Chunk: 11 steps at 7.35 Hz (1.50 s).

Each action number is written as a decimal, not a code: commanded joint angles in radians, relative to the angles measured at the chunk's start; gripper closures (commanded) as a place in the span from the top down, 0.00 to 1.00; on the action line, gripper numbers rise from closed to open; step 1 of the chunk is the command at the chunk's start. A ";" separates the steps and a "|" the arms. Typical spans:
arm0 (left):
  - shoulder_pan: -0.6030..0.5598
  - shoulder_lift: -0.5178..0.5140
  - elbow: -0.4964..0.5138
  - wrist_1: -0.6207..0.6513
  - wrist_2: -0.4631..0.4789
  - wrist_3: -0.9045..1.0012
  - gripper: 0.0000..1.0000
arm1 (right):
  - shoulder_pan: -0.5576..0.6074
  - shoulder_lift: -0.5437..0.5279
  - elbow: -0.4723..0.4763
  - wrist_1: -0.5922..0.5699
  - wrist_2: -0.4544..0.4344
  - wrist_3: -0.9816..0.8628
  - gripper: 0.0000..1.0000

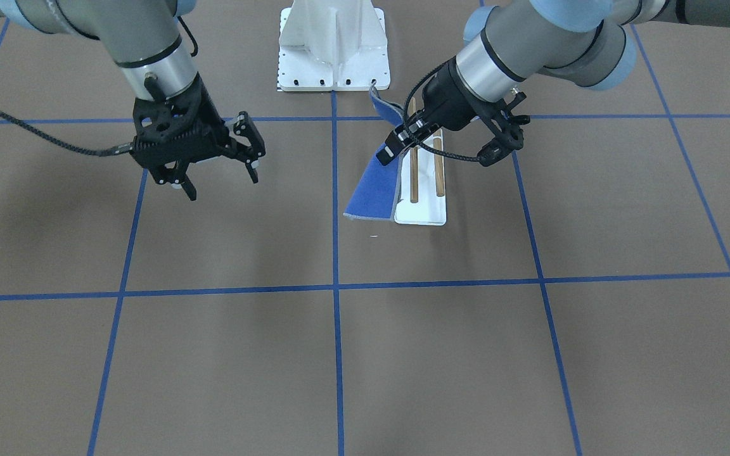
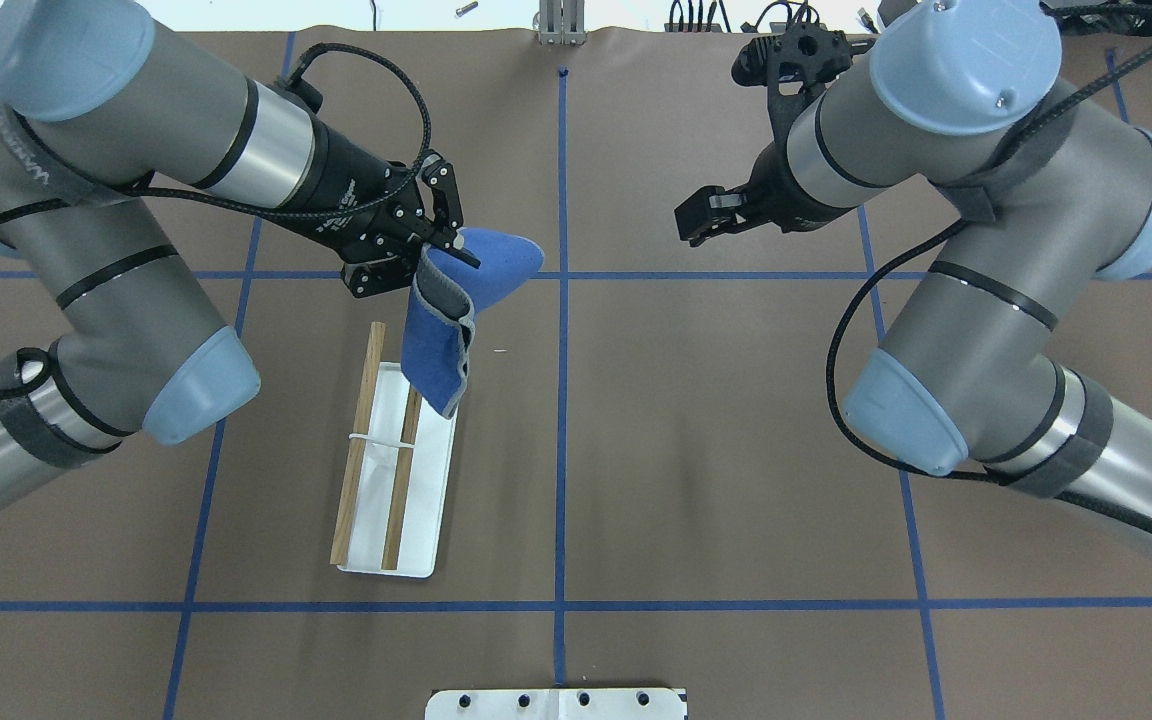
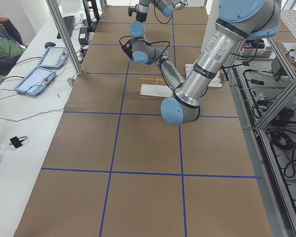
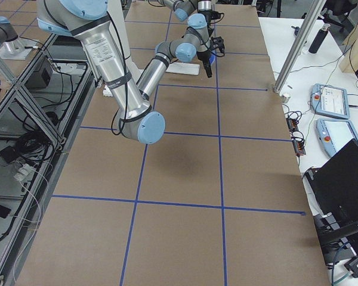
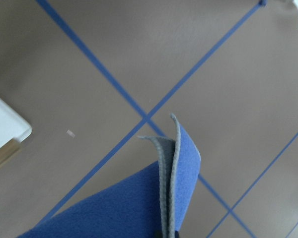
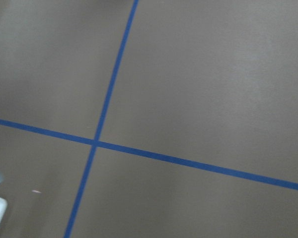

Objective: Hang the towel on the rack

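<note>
My left gripper is to let go of the royal-blue towel draped over the brown dowel nearer the white pedestal [image 1: 416, 168].
The royal-blue towel [image 2: 441, 345] with a grey hem hangs folded from my left gripper [image 2: 436, 252], which is shut on its upper edge. It hangs at the rack's end farthest from the robot and overlaps one dowel there. In the front-facing view the towel [image 1: 374, 190] drapes beside the rack's white base plate [image 1: 425, 214] and its two brown dowels [image 1: 414, 177], below my left gripper [image 1: 395, 149]. The left wrist view shows the towel's fold [image 5: 139, 208] and a corner of the base plate [image 5: 5, 126]. My right gripper [image 1: 222, 182] is open and empty, off to the side above the table.
A large white bolted pedestal [image 1: 333, 50] stands at the robot's side of the table, and it also shows in the overhead view [image 2: 556, 703]. Blue tape lines [image 2: 561, 450] grid the brown table. The right wrist view shows table and tape [image 6: 97, 141], with a corner of the rack's base plate and a bit of the towel.
</note>
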 commanded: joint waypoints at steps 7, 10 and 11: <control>0.039 0.190 -0.095 0.005 -0.193 0.649 0.00 | 0.312 -0.001 -0.357 -0.006 0.141 -0.630 1.00; 0.044 0.230 -0.080 0.006 -0.187 0.784 0.00 | 0.335 -0.013 -0.371 -0.006 0.147 -0.677 1.00; 0.050 0.233 -0.083 0.006 -0.187 0.796 0.00 | 0.336 -0.015 -0.371 -0.006 0.147 -0.675 1.00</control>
